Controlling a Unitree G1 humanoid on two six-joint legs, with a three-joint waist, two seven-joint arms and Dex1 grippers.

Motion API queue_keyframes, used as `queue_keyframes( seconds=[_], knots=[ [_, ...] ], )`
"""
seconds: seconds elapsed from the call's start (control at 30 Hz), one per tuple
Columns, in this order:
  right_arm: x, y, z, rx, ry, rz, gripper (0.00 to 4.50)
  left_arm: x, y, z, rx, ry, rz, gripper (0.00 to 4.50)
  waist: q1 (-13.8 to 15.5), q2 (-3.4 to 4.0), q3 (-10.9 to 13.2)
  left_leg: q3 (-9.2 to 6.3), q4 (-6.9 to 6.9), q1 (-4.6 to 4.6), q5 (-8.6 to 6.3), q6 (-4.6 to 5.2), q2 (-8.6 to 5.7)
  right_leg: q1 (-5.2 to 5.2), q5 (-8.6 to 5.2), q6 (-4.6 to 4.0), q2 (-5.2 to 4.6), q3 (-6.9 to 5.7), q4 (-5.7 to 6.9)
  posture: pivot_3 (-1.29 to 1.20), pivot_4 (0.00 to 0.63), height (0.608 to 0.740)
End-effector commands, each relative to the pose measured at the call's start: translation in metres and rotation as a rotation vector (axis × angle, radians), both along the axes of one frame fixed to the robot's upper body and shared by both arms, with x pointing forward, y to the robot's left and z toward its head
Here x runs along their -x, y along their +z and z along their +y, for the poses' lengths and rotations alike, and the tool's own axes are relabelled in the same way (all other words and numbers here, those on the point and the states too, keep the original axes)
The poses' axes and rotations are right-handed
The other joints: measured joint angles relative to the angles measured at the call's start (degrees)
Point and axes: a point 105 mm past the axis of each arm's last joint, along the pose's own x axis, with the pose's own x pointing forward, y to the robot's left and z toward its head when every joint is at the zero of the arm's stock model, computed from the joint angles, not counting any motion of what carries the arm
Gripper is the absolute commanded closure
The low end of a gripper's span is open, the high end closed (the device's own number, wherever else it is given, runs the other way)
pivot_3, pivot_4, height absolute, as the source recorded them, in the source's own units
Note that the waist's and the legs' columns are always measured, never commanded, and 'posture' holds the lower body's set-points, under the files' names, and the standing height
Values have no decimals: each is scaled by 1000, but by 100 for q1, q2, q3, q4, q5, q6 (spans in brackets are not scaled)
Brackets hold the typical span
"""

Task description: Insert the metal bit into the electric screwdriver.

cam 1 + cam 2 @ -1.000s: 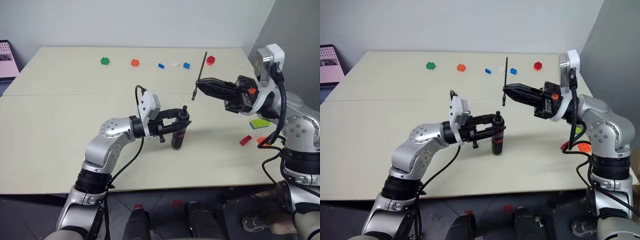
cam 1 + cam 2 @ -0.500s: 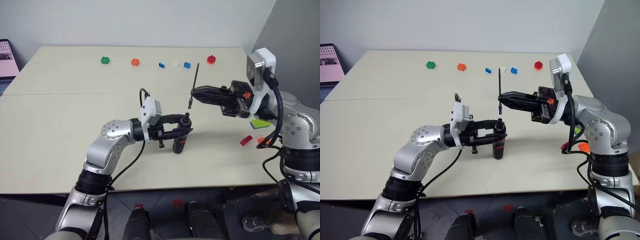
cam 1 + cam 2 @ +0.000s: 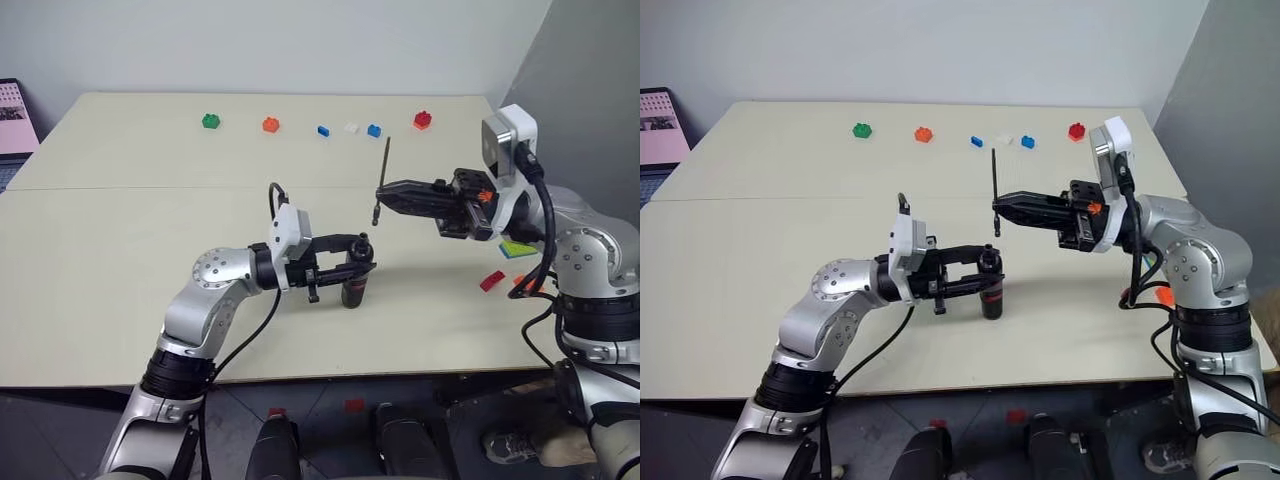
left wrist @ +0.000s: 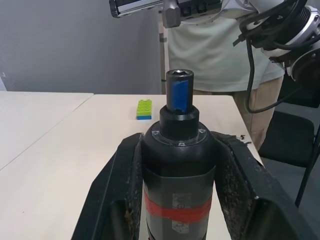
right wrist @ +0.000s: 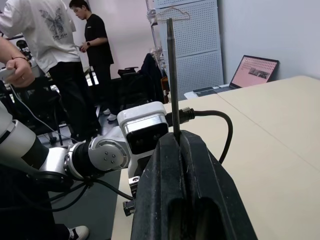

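The robot's right gripper needs to release the metal bit in the open socket atop the electric screwdriver (image 3: 362,238) that the left gripper holds.
The electric screwdriver (image 3: 354,287), black with a red band, is held upright above the table with its open socket facing up. My left gripper (image 3: 360,262) is shut on its body from the left; the left wrist view has the screwdriver (image 4: 178,165) clamped between both fingers. My right gripper (image 3: 383,192) reaches in from the right, shut on the metal bit (image 3: 383,172). The bit is a thin grey rod held almost upright, with most of its length above the fingers. Its lower end hangs a little above and to the right of the socket, not touching. The right wrist view shows the bit (image 5: 171,75) rising from the closed fingers.
Small bricks line the table's far edge: green (image 3: 210,121), orange (image 3: 270,125), blue (image 3: 323,131), white (image 3: 351,128), blue (image 3: 374,130), red (image 3: 422,120). A green-and-blue brick (image 3: 518,247) and a red piece (image 3: 490,281) lie under my right arm. People stand to the left and right of my arms.
My right gripper swung the bit leftward and slightly down, closer to the screwdriver's top, and the bit now stands more upright. The left gripper with the screwdriver shifted slightly toward me.
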Motion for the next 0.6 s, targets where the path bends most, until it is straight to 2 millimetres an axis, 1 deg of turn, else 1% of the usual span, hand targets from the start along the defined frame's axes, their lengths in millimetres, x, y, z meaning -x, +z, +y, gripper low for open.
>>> queue_keyframes(
  seconds=[0.03, 0.33, 0.6],
  knots=[
    [8, 6, 5, -3, 47, -48, 4500, 4, 5, 2, -6, -14, -25, 2861, -2, 0, 0, 0, 0, 0, 0, 0, 0, 0, 2, 4, 0, 0, 1, 0, 150, 740],
    [8, 5, 11, 14, 84, -58, 4500, 5, 4, 1, -22, -29, -21, 2862, -2, 0, 0, 0, 0, 0, 0, 0, 1, 0, 5, 8, 1, 0, 1, 0, 150, 740],
    [3, 0, 13, 38, 97, -74, 4500, 5, 3, 1, -30, -35, -20, 2862, -2, 0, 0, 0, 1, 0, 0, 0, 1, 0, 6, 10, 1, -1, 1, 0, 150, 740]
  ],
)
